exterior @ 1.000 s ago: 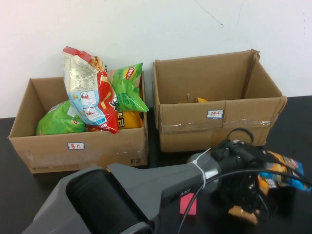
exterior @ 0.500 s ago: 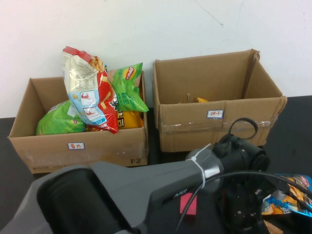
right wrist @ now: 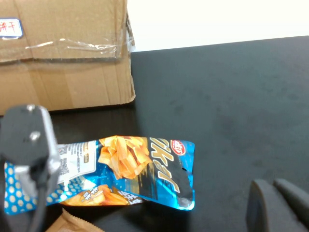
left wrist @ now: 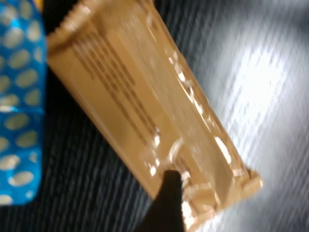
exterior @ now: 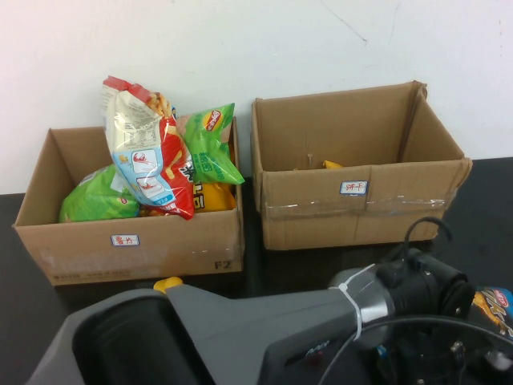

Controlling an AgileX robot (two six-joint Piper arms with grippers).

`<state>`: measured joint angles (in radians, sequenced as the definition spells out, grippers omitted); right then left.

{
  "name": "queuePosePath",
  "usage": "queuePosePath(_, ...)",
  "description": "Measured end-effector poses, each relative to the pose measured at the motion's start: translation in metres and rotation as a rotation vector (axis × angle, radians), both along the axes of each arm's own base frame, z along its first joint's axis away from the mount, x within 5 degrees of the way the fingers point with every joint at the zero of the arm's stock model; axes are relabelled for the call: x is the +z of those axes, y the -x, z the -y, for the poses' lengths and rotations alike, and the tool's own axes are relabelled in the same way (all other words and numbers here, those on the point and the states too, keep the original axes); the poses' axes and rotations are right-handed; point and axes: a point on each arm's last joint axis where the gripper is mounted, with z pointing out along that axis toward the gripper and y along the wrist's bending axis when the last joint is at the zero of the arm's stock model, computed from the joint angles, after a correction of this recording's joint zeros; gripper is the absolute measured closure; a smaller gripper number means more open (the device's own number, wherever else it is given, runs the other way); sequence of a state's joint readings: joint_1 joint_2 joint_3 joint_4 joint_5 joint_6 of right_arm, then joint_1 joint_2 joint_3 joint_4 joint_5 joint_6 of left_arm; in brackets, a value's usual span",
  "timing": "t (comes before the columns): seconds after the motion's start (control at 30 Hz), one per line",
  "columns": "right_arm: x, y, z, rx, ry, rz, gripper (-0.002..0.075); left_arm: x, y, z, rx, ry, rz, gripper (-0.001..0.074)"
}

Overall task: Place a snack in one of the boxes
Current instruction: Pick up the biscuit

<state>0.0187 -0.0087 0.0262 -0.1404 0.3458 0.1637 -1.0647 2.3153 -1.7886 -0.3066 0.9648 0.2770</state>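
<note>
The tan packet lies at a slant with my left gripper's finger over its long edge, so I should open and take it squarely across its middle (left wrist: pixel 152 118) before I lift it.
Two cardboard boxes stand at the back. The left box (exterior: pixel 128 241) is full of snack bags. The right box (exterior: pixel 361 200) is nearly empty. A blue chips packet (exterior: pixel 495 309) lies on the black table at the near right, also in the right wrist view (right wrist: pixel 140 169). A tan snack packet (left wrist: pixel 145 96) lies beside it. My left gripper (exterior: pixel 437 353) hangs low over the tan packet, open, with one dark finger (left wrist: pixel 166 198) at the packet's edge. My right gripper (right wrist: pixel 277 205) is shut and empty over bare table, right of the blue packet.
The right box's front corner (right wrist: pixel 67 58) stands just behind the blue packet. The left arm's grey wrist (right wrist: pixel 29 140) hangs over the packet's end. The left arm's bulk (exterior: pixel 240 337) fills the near foreground. A yellow item (exterior: pixel 167 283) lies before the left box.
My left arm has swung right and slightly nearer over the near-right table. It now hides the tan packet and most of the blue packet in the high view.
</note>
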Motion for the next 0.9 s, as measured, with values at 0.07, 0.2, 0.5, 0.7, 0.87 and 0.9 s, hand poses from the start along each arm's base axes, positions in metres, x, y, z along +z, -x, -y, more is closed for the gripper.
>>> queuePosePath(0.07, 0.0, 0.0, 0.0, 0.0, 0.0, 0.0, 0.0727, 0.0, -0.002, 0.003, 0.049, 0.019, 0.023, 0.0074)
queuePosePath(0.2, 0.0, 0.0, 0.0, 0.0, 0.0, 0.0, 0.0727, -0.007, -0.007, 0.007, 0.194, 0.02, 0.071, 0.0049)
queuePosePath(0.5, 0.0, 0.0, 0.0, 0.0, 0.0, 0.0, 0.0727, -0.039, -0.012, 0.01, 0.333, -0.014, 0.092, 0.0042)
queuePosePath(0.7, 0.0, 0.0, 0.0, 0.0, 0.0, 0.0, 0.0727, -0.049, -0.005, 0.014, 0.315, -0.025, 0.104, 0.0043)
queuePosePath(0.87, 0.0, 0.0, 0.0, 0.0, 0.0, 0.0, 0.0727, -0.049, -0.004, 0.013, 0.303, -0.04, 0.121, 0.0194)
queuePosePath(0.9, 0.0, 0.0, 0.0, 0.0, 0.0, 0.0, 0.0727, -0.049, -0.004, 0.013, 0.299, -0.048, 0.122, 0.0262)
